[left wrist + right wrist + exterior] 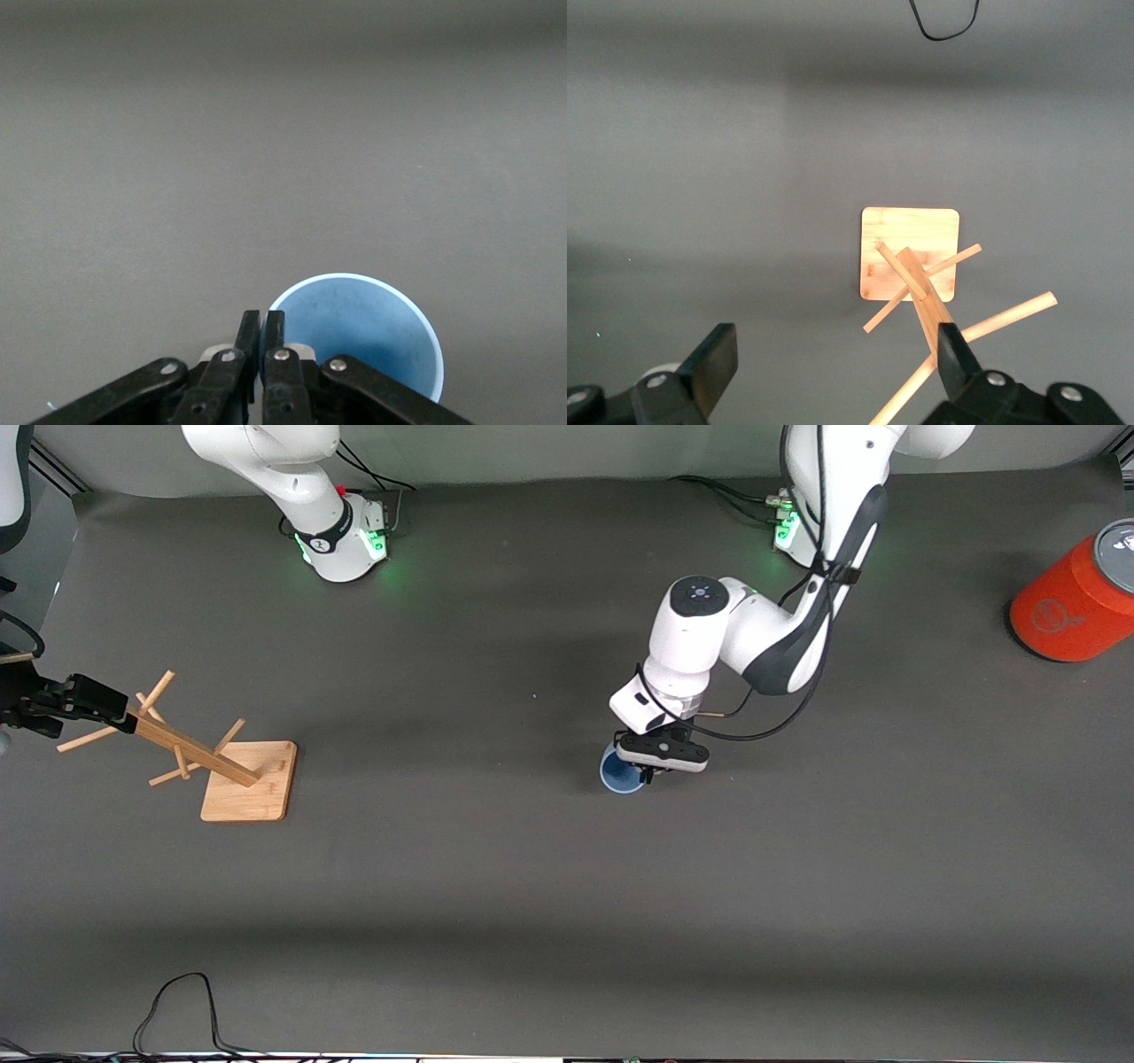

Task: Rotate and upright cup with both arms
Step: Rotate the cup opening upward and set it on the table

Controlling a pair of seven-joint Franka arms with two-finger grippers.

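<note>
My left gripper should release the light-blue cup, now near the table's middle, on the bare table (603,767) (344,381) below it, a little toward the wooden rack.
The light-blue cup (620,776) is near the middle of the table with its round mouth facing up; in the left wrist view the cup (363,332) shows its blue inside. My left gripper (645,772) reaches down from above and is shut on the cup's rim, one finger inside the wall and one outside (261,320). My right gripper (93,704) waits in the air over the right arm's end of the table. It stands open (833,354) with nothing between its fingers, one finger close to the top of the wooden rack's post.
A wooden peg rack (248,779) on a square base (908,252) stands toward the right arm's end. An orange-red cylinder (1072,602) with a grey lid lies at the left arm's end. A black cable (177,1001) loops by the table edge nearest the camera.
</note>
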